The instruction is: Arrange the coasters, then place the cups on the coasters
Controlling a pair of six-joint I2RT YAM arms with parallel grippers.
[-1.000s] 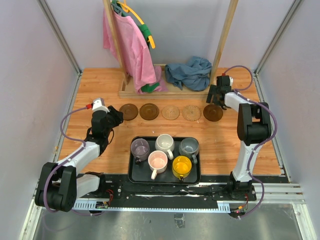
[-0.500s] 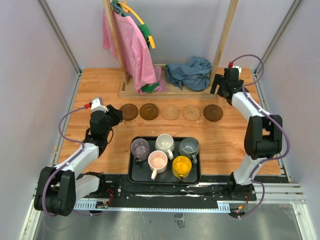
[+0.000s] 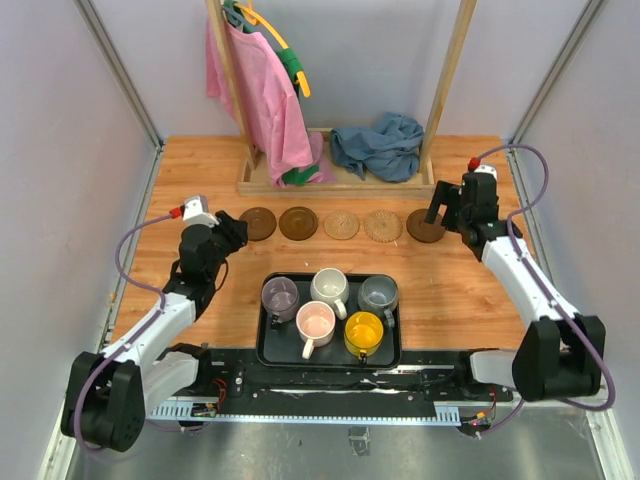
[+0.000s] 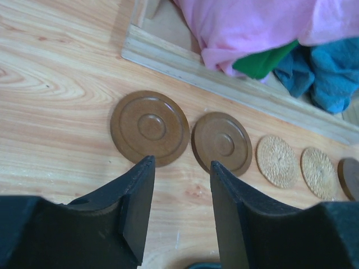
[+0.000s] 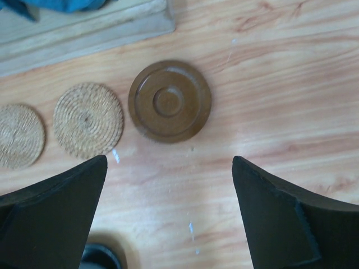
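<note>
My right gripper needs to next move to the grey-blue cup in the black tray and close on that cup's handle [image 3: 389, 319].
Five coasters lie in a row across the table: dark brown [image 3: 258, 223], dark brown [image 3: 298, 223], woven tan [image 3: 341, 224], woven tan [image 3: 382, 225], dark brown [image 3: 425, 226]. The cups stand in the black tray [image 3: 268, 340]: purple-grey [image 3: 279, 296], white [image 3: 329, 287], grey-blue [image 3: 378, 293], pink [image 3: 315, 323], yellow [image 3: 364, 332]. My left gripper [image 4: 182, 163] hovers partly open and empty just short of the two left coasters [image 4: 150, 128]. My right gripper [image 5: 168, 161] hangs wide open and empty, near the rightmost coaster [image 5: 170, 101].
A wooden rack base [image 3: 330, 183] runs behind the coaster row, with a pink garment [image 3: 265, 100] hanging from it and a blue cloth [image 3: 378, 145] heaped on it. Grey walls close in the table on both sides.
My right gripper has lifted away from the rightmost coaster and the arm has swung out to the right, leaving the coaster flat. The left arm has barely moved.
</note>
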